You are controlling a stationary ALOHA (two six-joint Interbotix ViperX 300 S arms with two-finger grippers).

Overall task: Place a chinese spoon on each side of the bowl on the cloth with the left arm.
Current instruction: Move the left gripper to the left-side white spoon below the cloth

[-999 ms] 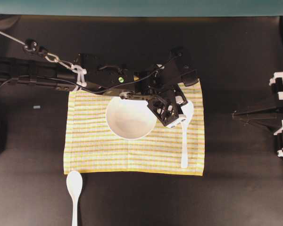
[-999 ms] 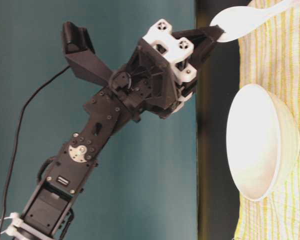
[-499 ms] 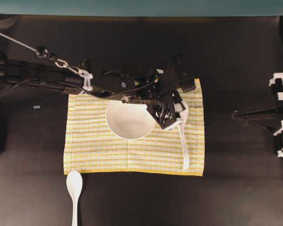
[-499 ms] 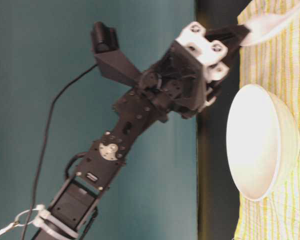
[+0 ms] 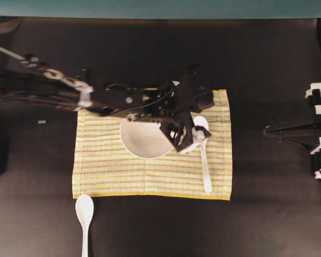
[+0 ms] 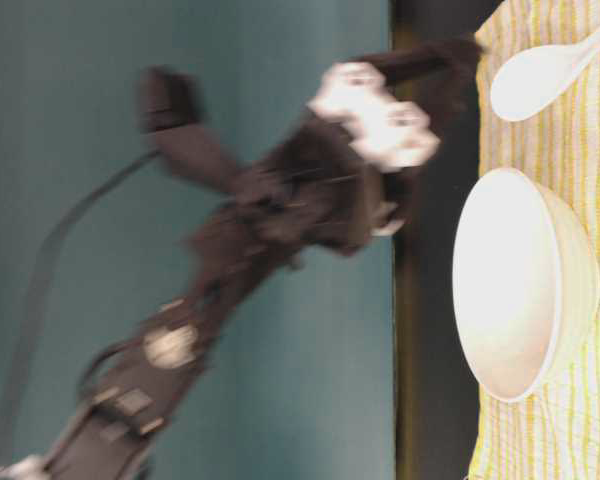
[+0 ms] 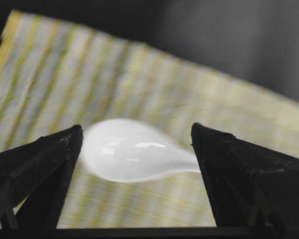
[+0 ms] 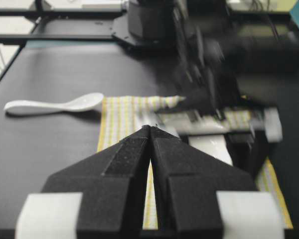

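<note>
Next, I move my left gripper to the scoop of the second white spoon (image 5: 83, 205) on the black table and close it there.
The white bowl (image 5: 142, 140) (image 6: 510, 290) stands on the yellow-striped cloth (image 5: 107, 160) (image 7: 65, 74). One white Chinese spoon (image 5: 204, 160) (image 6: 535, 80) (image 7: 129, 149) lies flat on the cloth just right of the bowl, handle toward the front edge. My left gripper (image 5: 190, 136) (image 7: 137, 134) hovers over that spoon's scoop, open, both fingers clear of it. A second white spoon (image 5: 84, 211) (image 8: 55, 105) lies on the black table in front of the cloth's left corner. My right gripper (image 8: 150, 127) is shut on nothing.
The left arm (image 5: 69, 96) reaches in from the left over the cloth's back edge and over part of the bowl. The right arm (image 5: 315, 134) rests at the table's right edge. A teal wall (image 5: 160, 8) runs along the back.
The left gripper went from shut on the spoon to open. The spoon came down flat on the cloth to the right of the bowl. The arm has shifted a little to the left.
</note>
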